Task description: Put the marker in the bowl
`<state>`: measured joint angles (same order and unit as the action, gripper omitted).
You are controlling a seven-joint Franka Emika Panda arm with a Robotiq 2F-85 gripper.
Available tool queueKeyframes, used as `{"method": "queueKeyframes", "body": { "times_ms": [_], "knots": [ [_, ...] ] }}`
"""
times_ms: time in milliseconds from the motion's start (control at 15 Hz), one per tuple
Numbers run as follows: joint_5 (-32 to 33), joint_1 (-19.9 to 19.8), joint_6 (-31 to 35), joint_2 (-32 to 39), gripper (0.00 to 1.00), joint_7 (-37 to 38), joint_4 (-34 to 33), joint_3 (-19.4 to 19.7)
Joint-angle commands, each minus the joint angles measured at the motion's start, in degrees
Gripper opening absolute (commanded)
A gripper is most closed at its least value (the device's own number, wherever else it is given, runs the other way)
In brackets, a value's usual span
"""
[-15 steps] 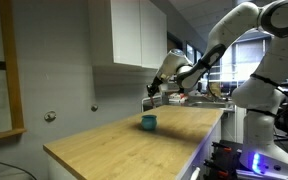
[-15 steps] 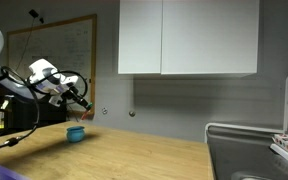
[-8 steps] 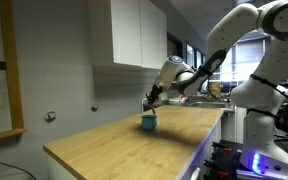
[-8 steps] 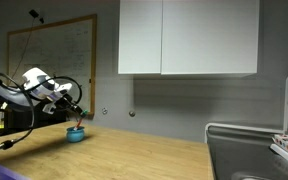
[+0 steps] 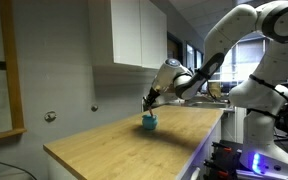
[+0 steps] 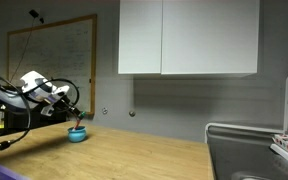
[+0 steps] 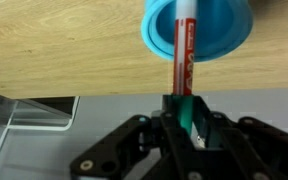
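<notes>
The robot's gripper will release the orange-red marker inside the teal-blue bowl (image 5: 149, 119) (image 7: 198, 18) on the wooden counter.
The teal-blue bowl (image 7: 199, 28) sits on the wooden counter; it shows in both exterior views (image 5: 149, 122) (image 6: 76, 134). In the wrist view the orange-red marker (image 7: 182, 55) runs from between my fingers into the bowl, its tip over the bowl's inside. My gripper (image 7: 182, 108) is shut on the marker's upper end. In both exterior views the gripper (image 5: 148, 106) (image 6: 76, 120) hangs just above the bowl, pointing down into it. The marker is plain to see there, reaching from the gripper down into the bowl.
The wooden counter (image 5: 124, 140) runs along a grey wall under white cabinets (image 6: 189, 38). A sink (image 6: 246, 150) lies at the far end, a whiteboard (image 6: 59, 60) behind the arm. The counter's edge (image 7: 44, 97) is near the bowl.
The gripper has come down from above and beside the bowl to just over it, carrying the marker. In the last half second it sank only slightly.
</notes>
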<state>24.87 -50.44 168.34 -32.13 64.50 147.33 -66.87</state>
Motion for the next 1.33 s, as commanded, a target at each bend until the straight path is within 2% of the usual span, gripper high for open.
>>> {"method": "queueKeyframes", "body": {
  "times_ms": [0,733,1267],
  "knots": [
    [-4.3,-4.0,-0.8,-1.7,0.06,-2.1,-1.7,-4.1],
    [-13.8,-15.5,-0.3,-4.3,0.07,-5.8,-4.8,-13.1],
    [-19.3,-23.1,0.1,-8.7,0.06,-7.0,-6.9,-20.6]
  ]
}}
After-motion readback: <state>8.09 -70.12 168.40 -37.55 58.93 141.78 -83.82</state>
